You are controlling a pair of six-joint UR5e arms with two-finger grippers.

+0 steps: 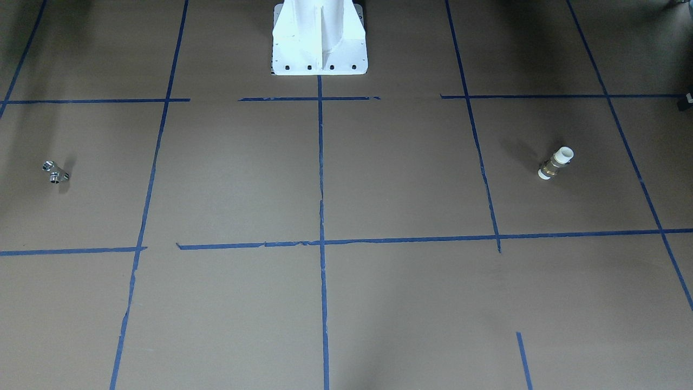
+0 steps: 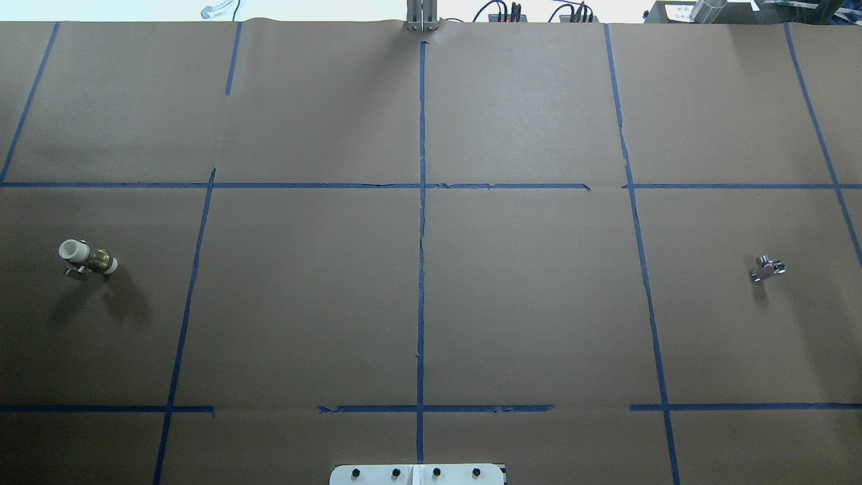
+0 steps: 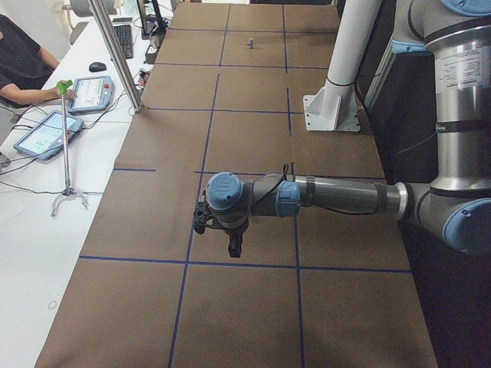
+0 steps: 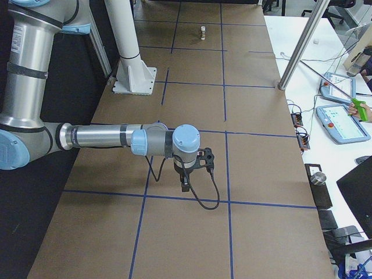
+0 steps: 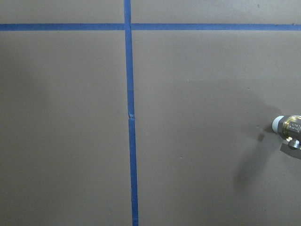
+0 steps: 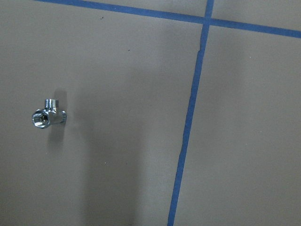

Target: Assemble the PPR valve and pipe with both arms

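Observation:
My left gripper is to go to the white-and-brass PPR valve piece next. It should close on its upper white end (image 1: 563, 155), above the brass middle.
A white-and-brass PPR valve piece (image 1: 556, 163) lies on the brown table on my left side. It also shows in the overhead view (image 2: 87, 257), far off in the right side view (image 4: 202, 32), and at the right edge of the left wrist view (image 5: 288, 128). A small chrome fitting (image 1: 56, 172) lies on my right side; it shows in the overhead view (image 2: 767, 267) and the right wrist view (image 6: 47, 116). My left gripper (image 3: 232, 247) and right gripper (image 4: 183, 183) hang above the table and show only in the side views. I cannot tell whether they are open or shut.
The white fixed pedestal (image 1: 319, 43) stands at the robot's edge of the table. Blue tape lines (image 2: 421, 269) divide the brown surface into squares. An operator's desk with tablets (image 3: 46, 134) and a metal pole (image 3: 115, 54) stands along the far side.

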